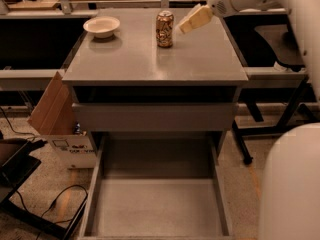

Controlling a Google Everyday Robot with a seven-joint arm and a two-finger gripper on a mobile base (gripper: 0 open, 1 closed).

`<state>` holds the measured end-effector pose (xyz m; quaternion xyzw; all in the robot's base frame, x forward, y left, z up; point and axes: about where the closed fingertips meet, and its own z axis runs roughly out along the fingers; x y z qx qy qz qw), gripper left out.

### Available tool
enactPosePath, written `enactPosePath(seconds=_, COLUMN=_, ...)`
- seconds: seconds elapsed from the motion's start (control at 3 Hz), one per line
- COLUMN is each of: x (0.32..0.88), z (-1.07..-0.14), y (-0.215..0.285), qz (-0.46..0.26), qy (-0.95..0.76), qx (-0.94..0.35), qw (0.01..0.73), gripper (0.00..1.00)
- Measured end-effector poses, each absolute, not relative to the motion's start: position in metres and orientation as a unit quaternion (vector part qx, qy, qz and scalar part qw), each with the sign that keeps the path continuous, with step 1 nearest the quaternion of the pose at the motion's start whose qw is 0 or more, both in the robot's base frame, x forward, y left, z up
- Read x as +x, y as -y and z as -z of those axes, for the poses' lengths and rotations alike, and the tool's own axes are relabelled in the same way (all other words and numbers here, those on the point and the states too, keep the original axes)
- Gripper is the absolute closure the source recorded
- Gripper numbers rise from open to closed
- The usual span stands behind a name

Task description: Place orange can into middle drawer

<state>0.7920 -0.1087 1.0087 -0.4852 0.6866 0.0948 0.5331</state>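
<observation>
The robot's gripper should next move to the orange can's upper half (165, 20) and close there, so that the lower half stays free below its fingers.
The orange can (165, 29) stands upright on the grey cabinet top (150, 59), near its far edge. My gripper (194, 19) hangs just to the right of the can, at about the can's upper half, close to it but apart from it. It holds nothing. The middle drawer (157, 209) is pulled far out below the cabinet front; its flat grey floor is bare.
A shallow white bowl (101, 26) sits at the far left of the cabinet top. A closed drawer front (155, 116) lies under the top. A cardboard box (57, 111) leans at the cabinet's left, with cables (60, 204) on the floor. My white arm (292, 184) fills the right edge.
</observation>
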Motion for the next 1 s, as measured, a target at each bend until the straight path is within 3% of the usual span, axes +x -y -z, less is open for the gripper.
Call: enactPosePath(seconds=1.0, x=0.877, z=-0.947, y=0.078, qz=-0.182, qy=-0.695, qx=-0.394, qw=0.574, gripper=0.0)
